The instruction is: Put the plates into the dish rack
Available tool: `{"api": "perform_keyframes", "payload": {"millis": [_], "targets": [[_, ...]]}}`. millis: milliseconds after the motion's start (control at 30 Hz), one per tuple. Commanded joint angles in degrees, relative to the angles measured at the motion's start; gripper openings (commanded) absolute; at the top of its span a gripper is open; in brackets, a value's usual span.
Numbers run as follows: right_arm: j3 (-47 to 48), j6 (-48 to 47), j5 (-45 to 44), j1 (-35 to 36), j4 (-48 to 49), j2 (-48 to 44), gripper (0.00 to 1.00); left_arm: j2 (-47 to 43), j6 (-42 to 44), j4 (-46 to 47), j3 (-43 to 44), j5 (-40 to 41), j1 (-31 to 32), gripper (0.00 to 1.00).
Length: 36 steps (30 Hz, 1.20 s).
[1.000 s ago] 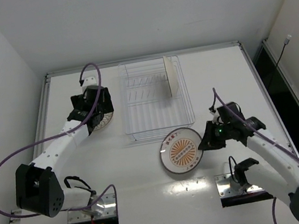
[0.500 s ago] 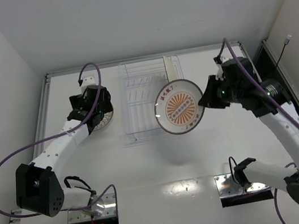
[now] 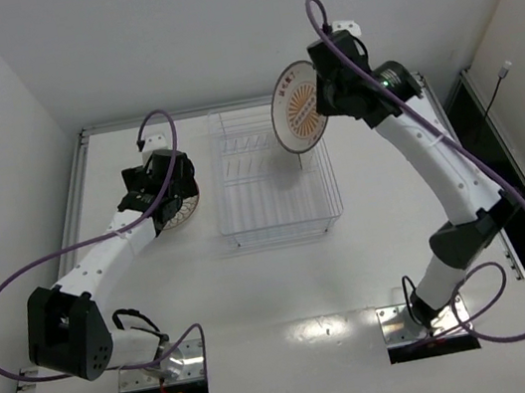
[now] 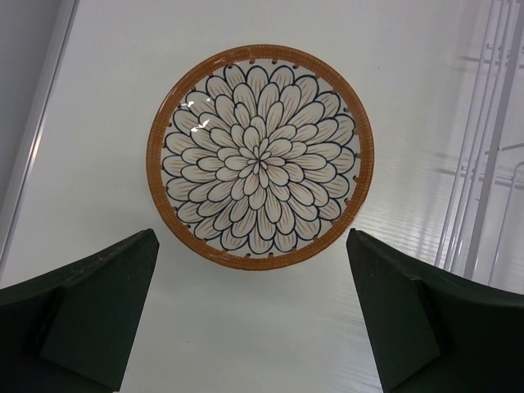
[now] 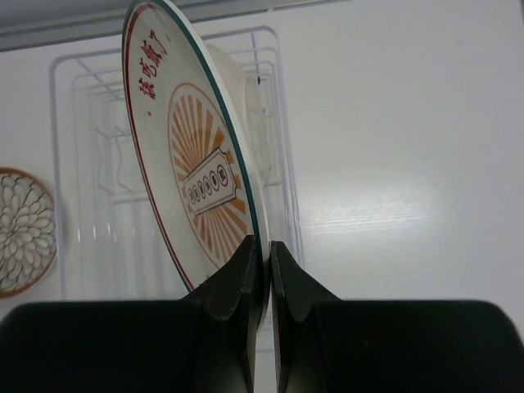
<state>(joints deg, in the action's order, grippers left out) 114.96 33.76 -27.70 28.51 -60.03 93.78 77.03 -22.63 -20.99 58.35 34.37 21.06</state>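
Observation:
Next, my right gripper lets the sunburst plate go in the rack's back part (image 3: 280, 141) (image 5: 201, 135), next to the other white plate.
My right gripper (image 3: 320, 98) is shut on the rim of a white plate (image 3: 295, 105) with an orange sunburst centre. It holds the plate on edge, high above the far right part of the dish rack (image 3: 247, 221). The right wrist view shows the fingers (image 5: 246, 270) pinching that plate (image 5: 192, 164), with another white plate (image 5: 246, 90) standing in the rack (image 5: 277, 98) behind it. My left gripper (image 4: 262, 327) hangs open just above a flower-patterned plate (image 4: 260, 155) with an orange rim. That plate (image 3: 185, 210) lies flat on the table left of the rack.
A raised frame (image 3: 77, 202) runs round the white table. Walls stand close on the left and at the back. The rack's rods (image 4: 483, 164) pass close to the right of the flower plate. Two mount plates (image 3: 161, 375) sit at the near edge.
My right arm has lifted the sunburst plate from the table in front of the rack, swung it up and away over the rack, and turned it on edge. The left arm has not moved.

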Motion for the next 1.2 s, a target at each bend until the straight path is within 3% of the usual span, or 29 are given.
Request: {"api": "perform_keyframes", "payload": {"millis": [0, 233, 567, 800, 967, 1167], "targets": [[5.8, -2.1, -9.3, 3.2, 1.2, 4.7, 0.0, -1.3, -0.5, 0.5, 2.1, 0.1, 0.5, 1.0], [15.5, -9.1, -20.1, 8.5, 0.7, 13.2, 0.0, -1.3, -0.5, 0.5, 2.1, 0.1, 0.5, 1.0], [14.1, -15.9, -28.4, 12.3, 2.3, 13.2, 0.0, -1.8, -0.5, 0.5, 2.1, 0.1, 0.5, 1.0], [17.3, -14.6, -34.4, 14.0, 2.8, 18.9, 0.0, -1.8, -0.5, 0.5, 2.1, -0.4, 0.5, 1.0], [15.1, -14.0, -35.7, 15.8, 8.8, 21.1, 0.0, -2.3, -1.0, 0.5, 2.1, -1.0, 0.5, 1.0], [19.2, -12.8, -39.2, 16.8, 6.9, 27.8, 0.0, -2.3, -1.0, 0.5, 2.1, -1.5, 0.5, 1.0]]}}
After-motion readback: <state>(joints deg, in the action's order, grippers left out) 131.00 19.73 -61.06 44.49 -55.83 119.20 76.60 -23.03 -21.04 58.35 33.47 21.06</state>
